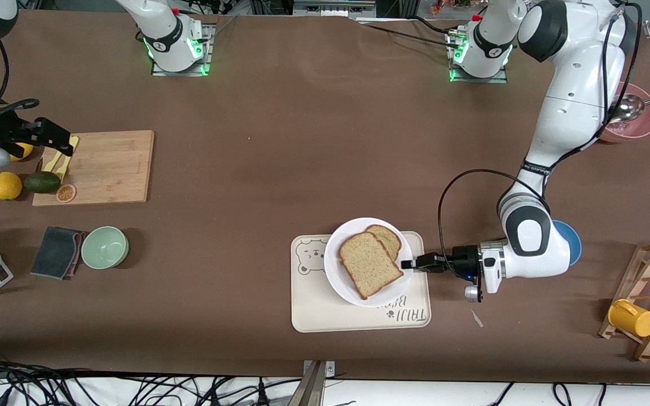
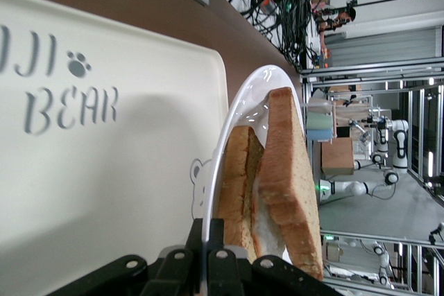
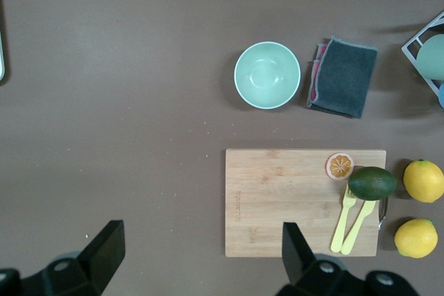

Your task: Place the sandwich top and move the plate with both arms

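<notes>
Next, my left gripper sets the white plate down and lets go of it on the cream bear tray [image 1: 373,278] [image 2: 147,170], between the tray's bear face and its lettering.
The white plate [image 1: 337,277] is held just above the cream bear tray [image 1: 325,316]. On the plate the squarish sandwich top [image 1: 369,263] rests askew over a smaller domed slice [image 1: 388,239]. My left gripper [image 1: 407,263] is shut on the plate's rim at the side toward the left arm's end. In the left wrist view the plate rim [image 2: 232,123] runs between the shut fingers of my left gripper [image 2: 215,230], with the sandwich top [image 2: 288,171] edge-on. My right gripper [image 1: 70,144] is open and empty, over the cutting board's edge; it also shows in the right wrist view [image 3: 201,247].
The cutting board [image 1: 105,166] carries yellow forks, an orange slice and an avocado [image 1: 42,181], with lemons beside it. A green bowl [image 1: 105,247] and a dark cloth [image 1: 57,244] lie nearer the camera. A blue bowl [image 1: 570,242], a wooden rack with a yellow cup [image 1: 632,317] and a pink bowl [image 1: 632,118] stand at the left arm's end.
</notes>
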Controlling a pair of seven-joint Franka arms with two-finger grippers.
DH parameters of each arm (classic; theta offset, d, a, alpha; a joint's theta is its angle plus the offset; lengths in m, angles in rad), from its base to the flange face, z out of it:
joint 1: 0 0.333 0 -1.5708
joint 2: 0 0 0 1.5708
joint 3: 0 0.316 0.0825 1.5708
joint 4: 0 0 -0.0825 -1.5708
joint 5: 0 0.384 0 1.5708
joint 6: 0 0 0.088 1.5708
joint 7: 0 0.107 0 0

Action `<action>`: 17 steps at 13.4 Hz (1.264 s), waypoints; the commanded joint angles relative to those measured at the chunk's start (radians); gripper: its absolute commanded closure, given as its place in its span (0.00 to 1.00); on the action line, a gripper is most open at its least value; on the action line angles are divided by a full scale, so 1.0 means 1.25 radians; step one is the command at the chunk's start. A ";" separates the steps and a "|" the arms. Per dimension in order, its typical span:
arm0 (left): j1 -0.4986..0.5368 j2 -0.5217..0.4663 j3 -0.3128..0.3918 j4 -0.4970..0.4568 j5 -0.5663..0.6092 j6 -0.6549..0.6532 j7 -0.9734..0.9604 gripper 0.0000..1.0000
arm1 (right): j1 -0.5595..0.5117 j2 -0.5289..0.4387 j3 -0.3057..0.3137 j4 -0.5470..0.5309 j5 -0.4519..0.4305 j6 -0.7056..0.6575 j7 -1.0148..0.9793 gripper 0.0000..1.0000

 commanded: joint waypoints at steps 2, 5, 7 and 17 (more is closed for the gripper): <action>-0.032 0.034 0.002 0.038 -0.020 0.049 -0.002 1.00 | -0.008 0.001 0.001 0.012 0.003 -0.003 -0.018 0.00; -0.068 0.033 0.061 0.039 -0.004 0.051 0.006 1.00 | -0.008 0.001 0.001 0.012 0.003 -0.003 -0.012 0.00; -0.076 0.034 0.065 0.036 -0.001 0.051 0.016 1.00 | -0.004 0.002 0.003 0.012 0.000 0.005 -0.005 0.00; -0.065 0.067 0.068 0.044 -0.022 0.116 0.042 1.00 | -0.005 0.004 0.006 0.013 -0.020 0.019 -0.008 0.00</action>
